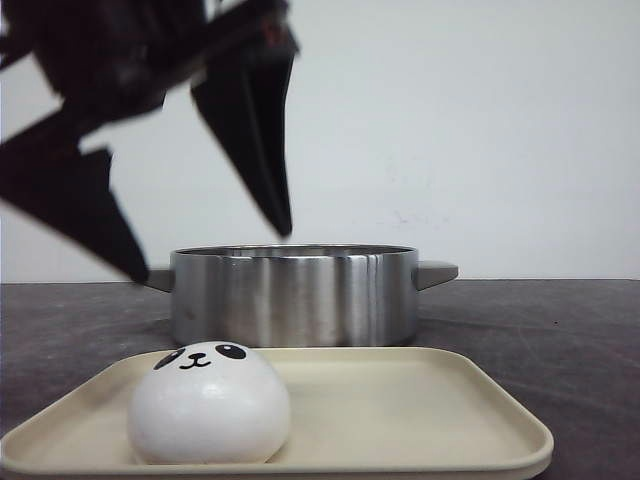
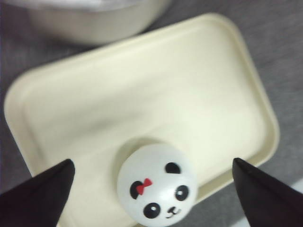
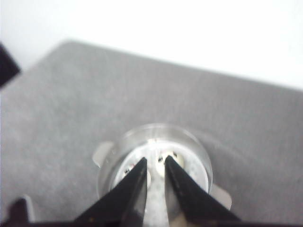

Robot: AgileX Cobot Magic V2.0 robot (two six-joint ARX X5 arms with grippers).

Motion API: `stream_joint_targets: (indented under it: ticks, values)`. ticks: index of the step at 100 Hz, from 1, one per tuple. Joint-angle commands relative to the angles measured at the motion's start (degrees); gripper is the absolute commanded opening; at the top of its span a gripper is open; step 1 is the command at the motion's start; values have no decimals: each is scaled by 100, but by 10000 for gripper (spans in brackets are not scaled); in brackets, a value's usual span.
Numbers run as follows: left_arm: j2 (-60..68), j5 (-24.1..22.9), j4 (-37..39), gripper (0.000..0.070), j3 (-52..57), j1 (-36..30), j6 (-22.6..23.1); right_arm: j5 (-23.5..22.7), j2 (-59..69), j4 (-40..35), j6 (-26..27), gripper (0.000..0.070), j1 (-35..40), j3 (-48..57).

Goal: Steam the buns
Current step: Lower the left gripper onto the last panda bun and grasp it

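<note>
This bun still sits on the cream tray, so my left gripper will next go down to the white bun's middle (image 1: 208, 405) (image 2: 157, 184) and close there.
One white bun (image 1: 209, 403) with a panda face sits on the left part of the cream tray (image 1: 420, 420). In the left wrist view this bun (image 2: 156, 185) shows a red bow by one ear and lies near the tray's (image 2: 142, 90) front rim. My left gripper (image 1: 210, 248) hangs open above it, its black fingers (image 2: 45, 194) spread wide on either side and not touching it. My right gripper (image 3: 155, 160) is high above the steel pot (image 3: 203, 161), fingers close together and holding nothing. Below them, white buns (image 3: 176, 160) lie in the pot.
The steel pot (image 1: 295, 295) with two side handles stands just behind the tray on the dark grey table (image 1: 560, 330). A white wall rises behind. The right part of the tray holds nothing.
</note>
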Motion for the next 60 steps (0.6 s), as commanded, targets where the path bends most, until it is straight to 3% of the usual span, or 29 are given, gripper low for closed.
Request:
stream_joint_targets:
  ticks: [1,30,54,60]
  values:
    - [199,44,103,665,55,-76,-199,7,-107,20,-17,61,33,107]
    - [1163,699,66,665,55,-94,-251,4,-463,-68,72,61,33,107]
    - [1668,684,153,664,55,-111,-267,4,-461,-195,109,61,35,107]
    - [1674,684,184,599,55,-111,-264,2,-461,-195,109,61,35,107]
